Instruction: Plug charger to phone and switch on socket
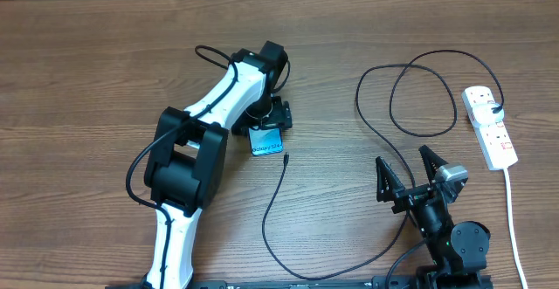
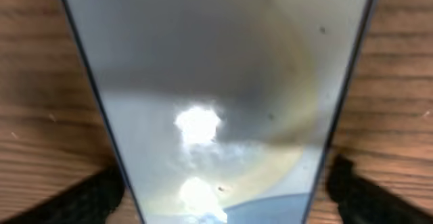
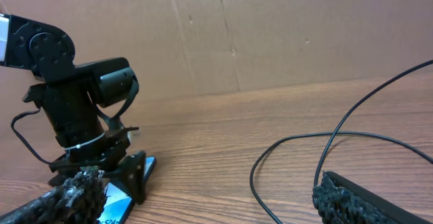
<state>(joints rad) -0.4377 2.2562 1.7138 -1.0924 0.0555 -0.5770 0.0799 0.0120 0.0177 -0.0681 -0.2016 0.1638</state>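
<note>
The phone's near end is close to my left gripper, so the gripper will open and take the phone farther up [image 2: 220, 21], to leave room for the tip of the charger.
The phone [image 1: 267, 141], blue-screened, lies flat on the wooden table left of centre. It fills the left wrist view [image 2: 216, 61] and shows in the right wrist view [image 3: 115, 204]. My left gripper [image 1: 262, 121] [image 2: 216, 200] stands over it, open, a finger beside each long edge. The charger's thin black cable [image 1: 272, 206] [image 3: 252, 183] has its small tip [image 1: 286, 158] on the table just right of the phone, apart from it. Its black plug [image 1: 496, 108] sits in the white socket strip [image 1: 491, 130] at the far right. My right gripper [image 1: 409, 174] [image 3: 206, 204] is open and empty, near the front.
The cable loops wide across the right half of the table [image 1: 419, 97] and along the front edge. The strip's thick white lead [image 1: 514, 228] runs down the right side. A cardboard wall [image 3: 270, 34] stands behind the table.
</note>
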